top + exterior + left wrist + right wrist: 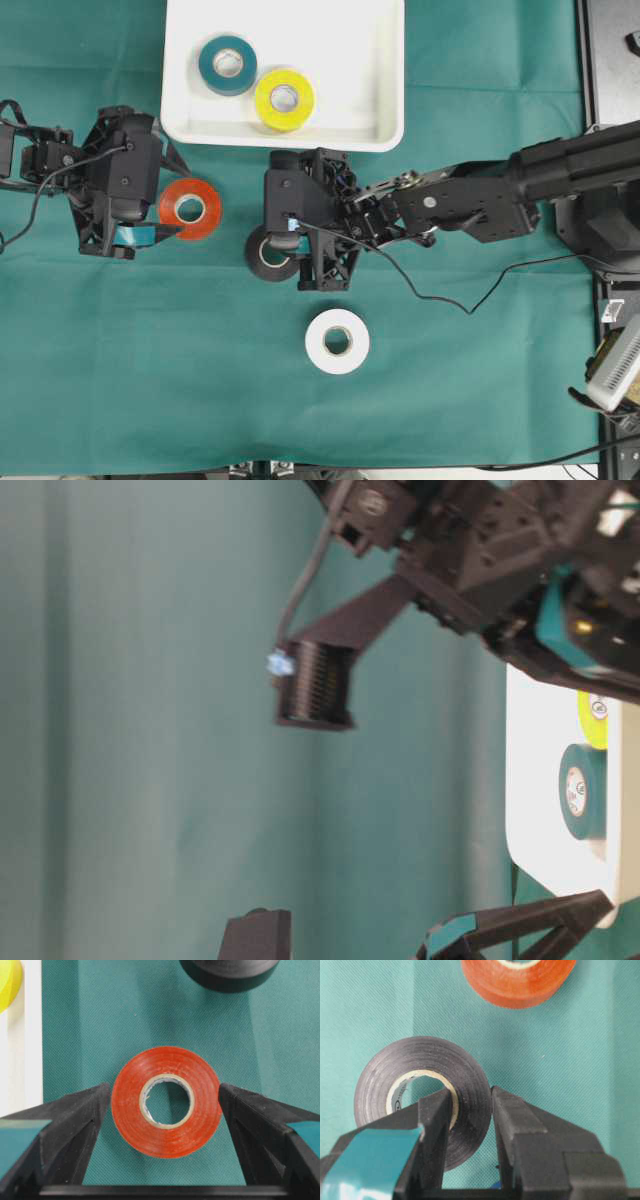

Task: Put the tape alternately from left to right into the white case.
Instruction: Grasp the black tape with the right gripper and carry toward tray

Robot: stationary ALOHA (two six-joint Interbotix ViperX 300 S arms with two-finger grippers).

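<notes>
My right gripper has the black roll to put down. It will let go of it inside the white case [350,103], close beside the yellow roll.
The white case [375,70] lies at the top centre with a teal roll [228,64] and a yellow roll [284,99] flat inside it. On the green cloth, a red roll [165,1132] lies flat between the fingers of my open left gripper [164,1089], with a small gap on each side. My right gripper [470,1097] is shut on the wall of a black roll [380,1085], one finger inside the core and one outside. A white roll [337,341] lies alone nearer the front.
A loose black cable [440,290] trails from the right arm across the cloth. Dark equipment [612,60] stands along the right edge. The case's near rim [283,138] lies just behind both grippers.
</notes>
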